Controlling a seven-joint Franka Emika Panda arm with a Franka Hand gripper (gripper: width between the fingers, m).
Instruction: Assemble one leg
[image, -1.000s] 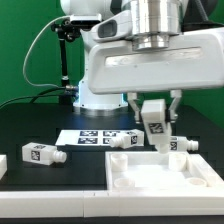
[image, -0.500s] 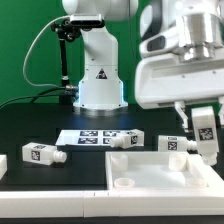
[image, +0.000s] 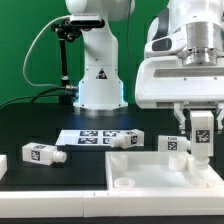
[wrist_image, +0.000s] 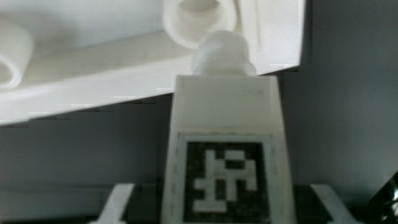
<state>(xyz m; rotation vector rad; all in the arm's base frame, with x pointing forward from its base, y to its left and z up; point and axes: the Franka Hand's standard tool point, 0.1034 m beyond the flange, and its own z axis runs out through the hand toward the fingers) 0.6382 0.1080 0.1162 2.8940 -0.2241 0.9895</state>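
My gripper is going to release the leg, now held just above the panel, standing upright in the round hole at the white panel's corner (image: 197, 183) (wrist_image: 199, 15) just below it.
My gripper (image: 201, 135) is shut on a leg (image: 201, 138), a small white block with a black-and-white tag, held upright at the exterior view's right. Its lower end hangs just above the front right corner of the large white square panel (image: 150, 175). In the wrist view the leg (wrist_image: 226, 140) fills the middle, its round stub (wrist_image: 221, 52) pointing at a round hole (wrist_image: 196, 18) near the panel's corner (wrist_image: 107, 70). My fingers (wrist_image: 128, 203) flank the leg on both sides. Three more legs lie on the table: one (image: 38, 155), another (image: 125, 140), a third (image: 172, 145).
The marker board (image: 90, 136) lies flat on the black table in front of the robot base (image: 97, 85). A white part shows at the exterior view's left edge (image: 3, 166). A black stand (image: 66, 60) rises at the back.
My gripper has carried the leg from the middle toward the exterior view's right, then slightly back and lower over the panel's front right corner.
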